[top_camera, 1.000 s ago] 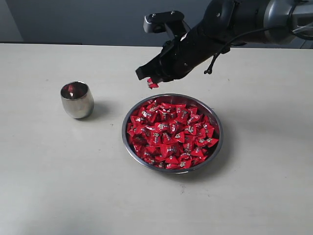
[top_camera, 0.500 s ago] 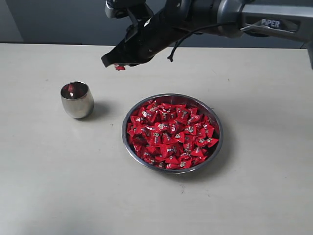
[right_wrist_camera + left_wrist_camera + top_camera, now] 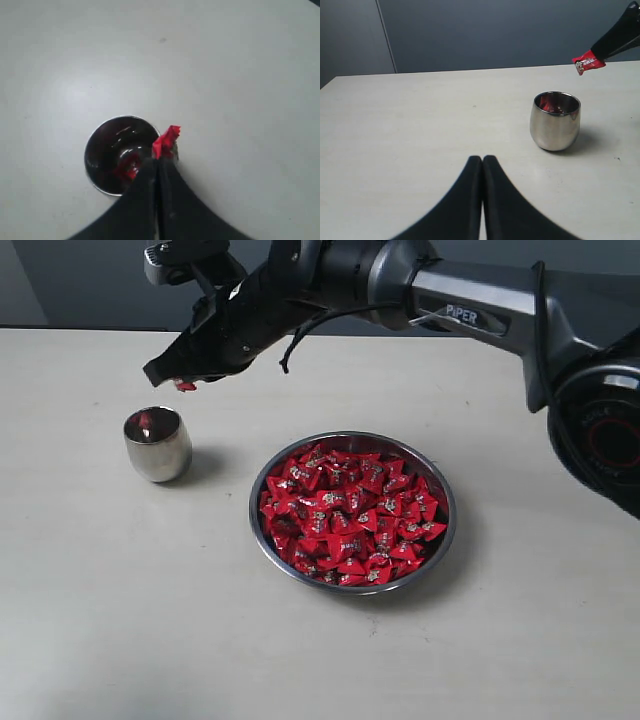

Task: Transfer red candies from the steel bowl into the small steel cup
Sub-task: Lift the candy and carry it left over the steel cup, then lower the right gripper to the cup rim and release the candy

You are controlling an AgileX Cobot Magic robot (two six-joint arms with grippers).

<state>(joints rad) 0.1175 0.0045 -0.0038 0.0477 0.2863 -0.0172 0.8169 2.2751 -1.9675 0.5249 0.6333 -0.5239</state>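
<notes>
The robot's right gripper should release its red candy next to the other candy inside the small steel cup (image 3: 156, 426) (image 3: 138, 167), but it's too early to let go. The held candy is still to the right of the cup and higher than its rim, so the gripper needs to move left and down first.
My right gripper (image 3: 172, 376) reaches across to the left and is shut on one red candy (image 3: 185, 385), hanging just above and to the right of the small steel cup (image 3: 157, 443). In the right wrist view that candy (image 3: 166, 141) pokes out past the gripper (image 3: 157, 162), over the cup's rim (image 3: 121, 155); a red candy (image 3: 128, 167) lies inside. The steel bowl (image 3: 443, 550) holds many red candies (image 3: 350, 515). From the left wrist view the cup (image 3: 555, 120) stands ahead, the held candy (image 3: 587, 62) above it, and my left gripper (image 3: 482, 160) is shut on nothing.
The pale table (image 3: 90, 610) stretches around the cup and bowl. The right arm (image 3: 470, 300) spans the back of the scene above the table. A dark wall (image 3: 485, 30) runs behind the table's far edge.
The right gripper has carried the red candy leftward from above the bowl's far rim to a spot just above the cup. The left gripper, cup and bowl have not moved.
</notes>
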